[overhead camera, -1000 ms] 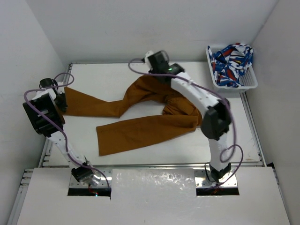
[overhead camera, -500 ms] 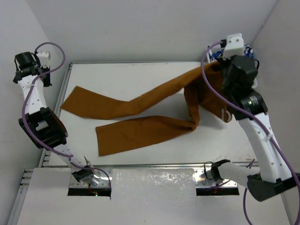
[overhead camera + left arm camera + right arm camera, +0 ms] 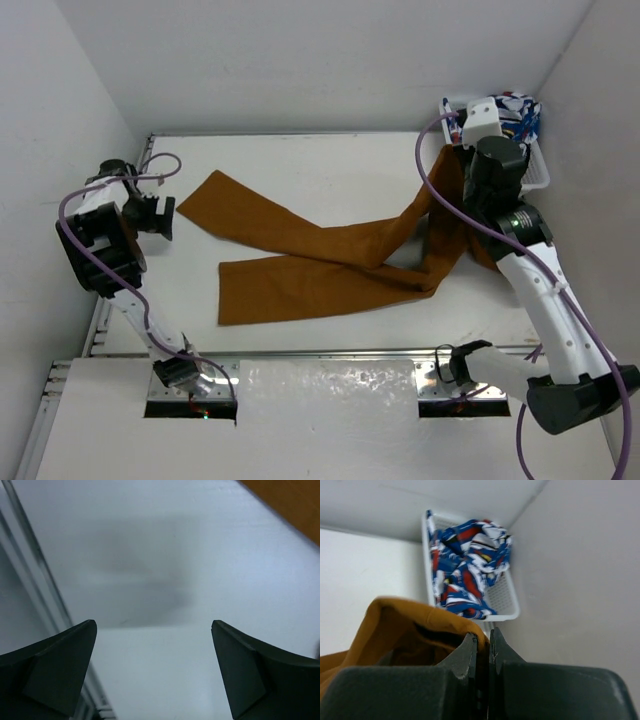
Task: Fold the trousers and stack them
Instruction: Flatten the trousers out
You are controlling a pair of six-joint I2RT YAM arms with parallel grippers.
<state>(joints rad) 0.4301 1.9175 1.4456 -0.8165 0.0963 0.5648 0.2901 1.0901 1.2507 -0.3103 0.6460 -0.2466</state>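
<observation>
My left gripper grabs the brown trousers' upper leg next by the hem's corner [image 3: 179, 210] nearest the metal rail and closes there.
The ochre-brown trousers [image 3: 320, 260] lie across the white table with both legs stretched toward the left. Their waist end is lifted at the back right, where my right gripper [image 3: 458, 165] holds it. In the right wrist view the right gripper [image 3: 483, 641] is shut on a fold of the trousers [image 3: 405, 625], which bunch up to its left. My left gripper [image 3: 165, 215] is open over bare table at the left edge, just left of the upper leg's hem. In the left wrist view the left gripper [image 3: 154, 665] holds nothing, and only a corner of the trousers [image 3: 295, 505] shows at top right.
A white basket [image 3: 540, 178] holding a blue-red-white patterned cloth [image 3: 495, 125] stands in the back right corner, right behind the right gripper; the same basket [image 3: 507, 602] shows in the right wrist view. Walls close in the left, back and right. A metal rail [image 3: 35, 570] runs along the table's left edge.
The right arm swung from the back middle to the far right, lifting the waist and dragging the trousers rightward. The left gripper opened, and the leg hem now lies free to its right.
</observation>
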